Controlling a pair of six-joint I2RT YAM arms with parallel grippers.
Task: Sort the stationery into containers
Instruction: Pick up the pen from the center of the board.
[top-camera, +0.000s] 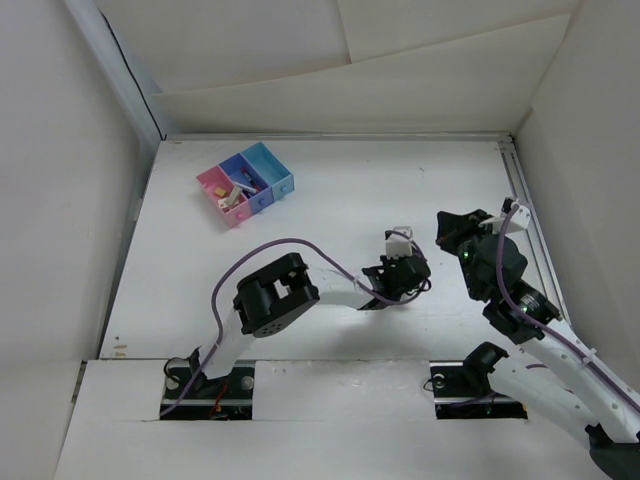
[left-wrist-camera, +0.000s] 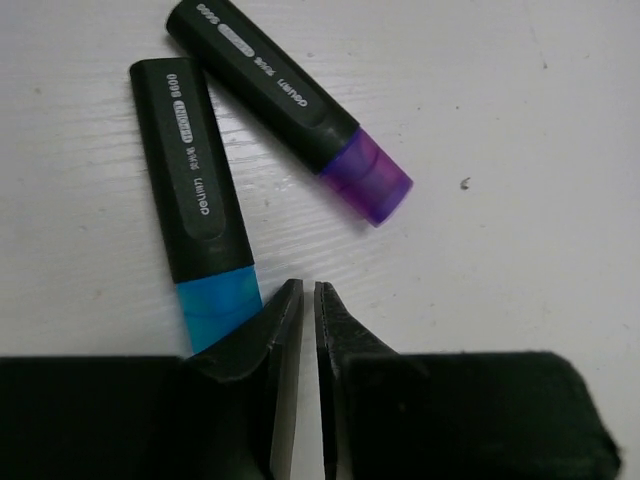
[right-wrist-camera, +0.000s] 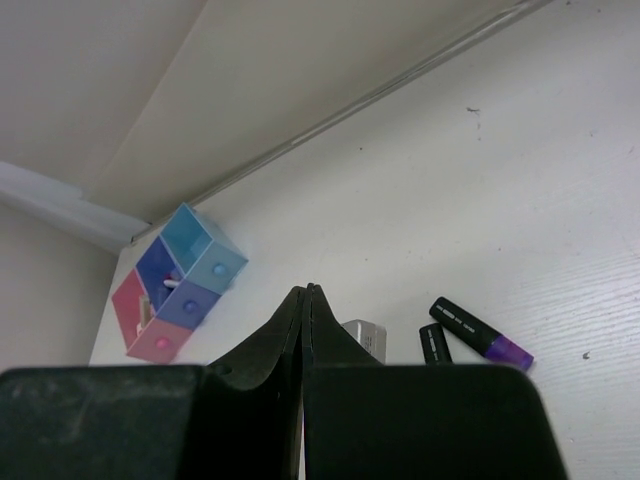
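Observation:
The fingers of my left gripper are almost closed next to the marker's cyan end, so next I open them, move across and grip where the black cap meets it (left-wrist-camera: 214, 273).
Two short dark markers lie side by side on the white table in the left wrist view, one with a cyan end (left-wrist-camera: 195, 210) and one with a purple end (left-wrist-camera: 290, 105). My left gripper (left-wrist-camera: 308, 290) hovers just beside the cyan end, its jaws almost together with nothing between them. From above, the left gripper (top-camera: 382, 293) covers the markers. My right gripper (top-camera: 447, 224) is shut and empty, raised at the right. The containers (top-camera: 245, 180) stand at the back left as a joined row of pink (top-camera: 213, 184), blue and light blue (top-camera: 268, 160) bins, with small items in the pink and blue ones.
The right wrist view shows the containers (right-wrist-camera: 175, 280) far off, the purple-ended marker (right-wrist-camera: 480, 335), and a pale part of my left arm's wrist half hidden behind my fingers. White walls enclose the table, with a rail (top-camera: 525, 215) along its right edge.

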